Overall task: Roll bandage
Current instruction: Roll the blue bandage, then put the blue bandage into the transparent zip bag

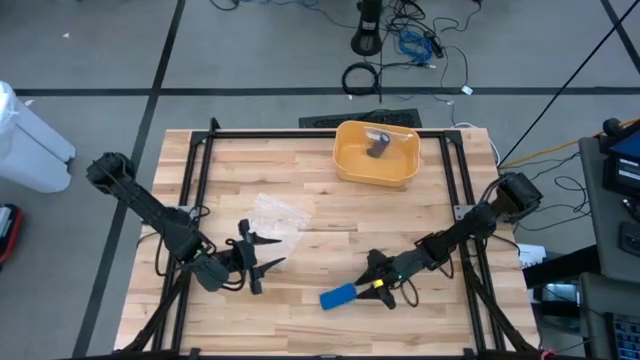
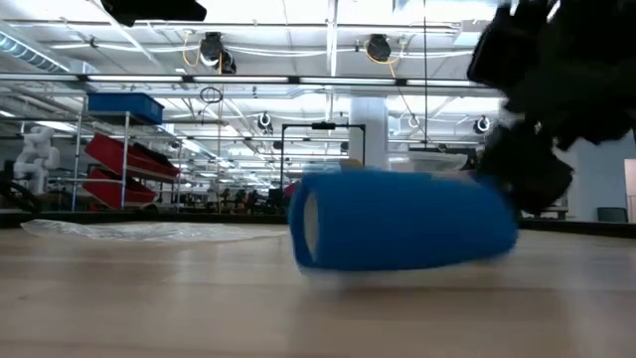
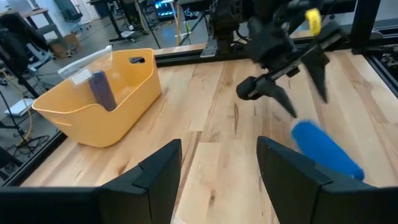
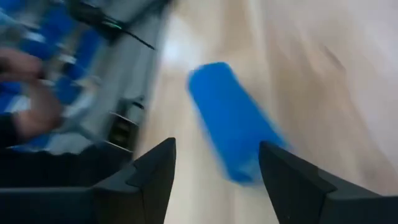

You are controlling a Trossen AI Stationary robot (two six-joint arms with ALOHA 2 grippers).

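The clear plastic bag is next for my right gripper, which should go to it and close on the bag's edge [image 1: 301, 212] toward the yellow tub.
The bandage [image 1: 338, 296] is a blue roll, just let go and dropping onto the wooden table [image 1: 300, 180], near the front edge; it also shows in the low view [image 2: 402, 221] and the right wrist view [image 4: 233, 118]. My right gripper [image 1: 373, 280] stands open just to the right of the roll and a little above it, with the roll ahead of its fingers [image 4: 155, 174] and nothing between them. From the left wrist view, that gripper [image 3: 305, 93] hangs clear over the roll [image 3: 326, 152]. My left gripper [image 1: 262, 252] waits open at the table's left front, holding nothing.
A yellow tub [image 1: 350, 165] with a dark object [image 1: 378, 148] inside stands at the far middle. A clear plastic bag [image 1: 275, 212] lies left of centre. Black frame rails [image 1: 195, 180] run along the table's left, right and far sides.
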